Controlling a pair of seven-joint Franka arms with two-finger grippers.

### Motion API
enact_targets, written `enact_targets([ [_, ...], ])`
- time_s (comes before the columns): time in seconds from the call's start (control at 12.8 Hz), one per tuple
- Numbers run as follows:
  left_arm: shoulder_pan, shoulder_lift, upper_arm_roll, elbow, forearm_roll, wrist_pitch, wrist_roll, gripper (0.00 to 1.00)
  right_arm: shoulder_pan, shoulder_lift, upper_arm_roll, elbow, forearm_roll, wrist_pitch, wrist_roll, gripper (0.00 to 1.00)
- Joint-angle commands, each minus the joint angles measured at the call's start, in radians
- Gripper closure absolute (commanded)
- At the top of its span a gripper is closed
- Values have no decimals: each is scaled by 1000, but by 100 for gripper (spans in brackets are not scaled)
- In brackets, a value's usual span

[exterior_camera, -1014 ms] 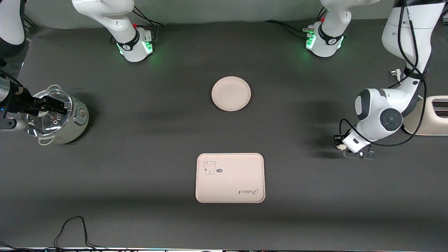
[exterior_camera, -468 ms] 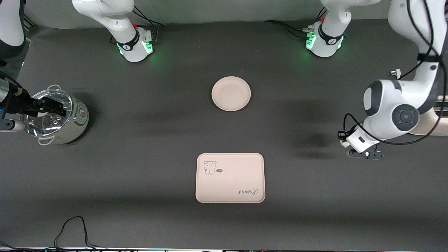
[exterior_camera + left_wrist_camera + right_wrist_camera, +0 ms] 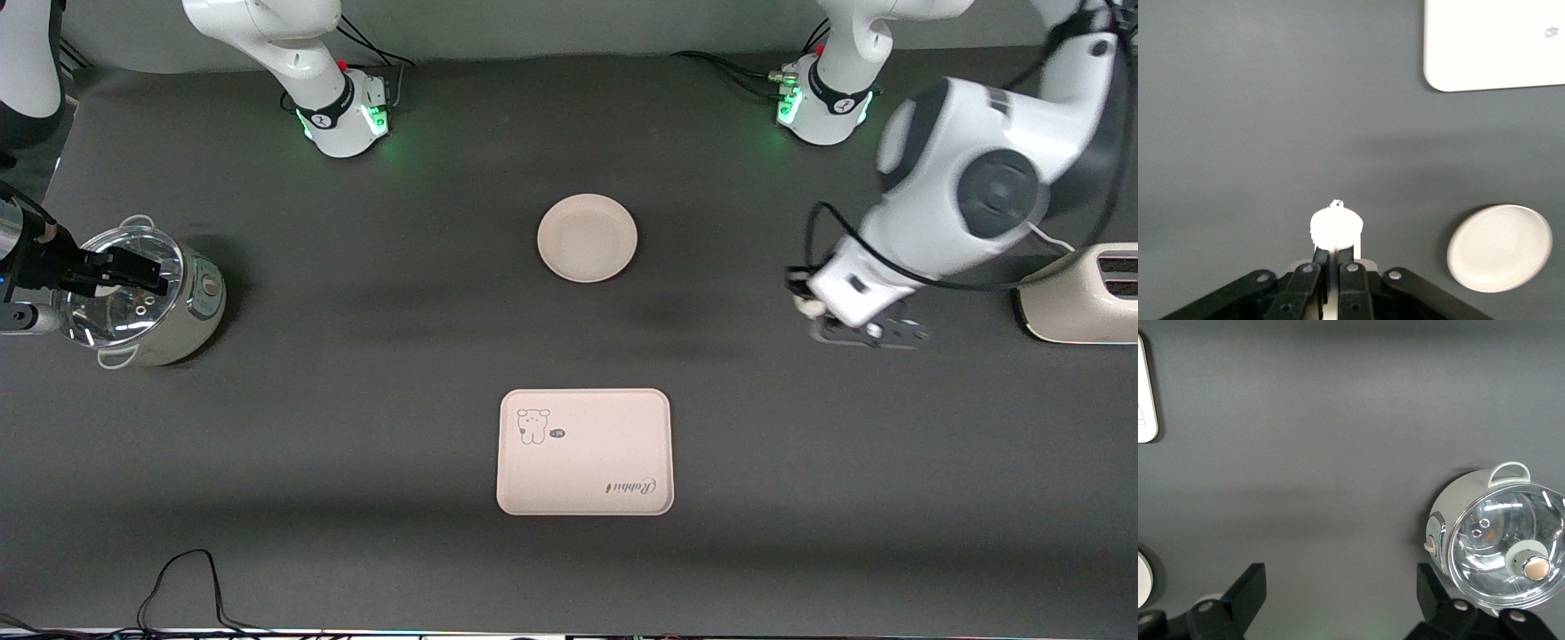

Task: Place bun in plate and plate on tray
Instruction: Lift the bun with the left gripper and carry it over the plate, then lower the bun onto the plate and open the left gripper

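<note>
The robot's left gripper needs to release the bun near the middle of the empty round beige plate (image 3: 589, 244) (image 3: 1499, 245).
My left gripper (image 3: 820, 317) is shut on the small off-white bun (image 3: 806, 306) and holds it above the bare table, between the plate and the toaster. In the left wrist view the bun (image 3: 1335, 229) sits at the tips of the closed gripper (image 3: 1335, 253). The round beige plate (image 3: 587, 238) lies empty mid-table, also in the left wrist view (image 3: 1499, 247). The rectangular tray (image 3: 584, 452) lies nearer the front camera than the plate, its corner in the left wrist view (image 3: 1491, 40). My right gripper (image 3: 124, 267) waits open above the pot.
A glass-lidded pot (image 3: 147, 298) stands at the right arm's end of the table, also in the right wrist view (image 3: 1498, 543). A cream toaster (image 3: 1080, 293) stands at the left arm's end. A black cable (image 3: 178, 578) lies at the front edge.
My left arm has risen and swung toward the middle of the table with the bun in its gripper. The right arm, plate and tray have not moved.
</note>
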Motion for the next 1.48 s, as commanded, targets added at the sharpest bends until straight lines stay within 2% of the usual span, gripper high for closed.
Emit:
enact_targets([
  [0.0,-183,8,5,-33,-6,60,-264,100,0,-25,-2,-24,4,8,-14,0],
  [0.23,-326,28,5,-191,-4,301,-444,100,0,-25,-2,-24,4,6,-14,0],
  [0.39,-421,71,6,-253,10,415,-564,100,0,-25,-2,-24,4,5,-14,0],
  [0.55,-490,137,6,-253,95,454,-694,100,1,-27,-2,-24,4,3,-14,0],
  [0.78,-570,267,6,-253,134,619,-875,100,1,-27,-2,-24,4,2,-14,0],
  [1.01,-578,297,5,-255,169,637,-916,100,0,-27,-2,-24,4,2,-14,0],
  [1.09,-578,301,6,-255,169,638,-916,75,0,-27,-2,-26,4,2,-14,0],
  [1.17,-578,304,6,-255,172,638,-916,1,0,-27,-2,-24,4,2,-14,0],
  [1.4,-572,303,6,-255,175,637,-911,0,0,-25,-2,-26,4,2,-14,0],
])
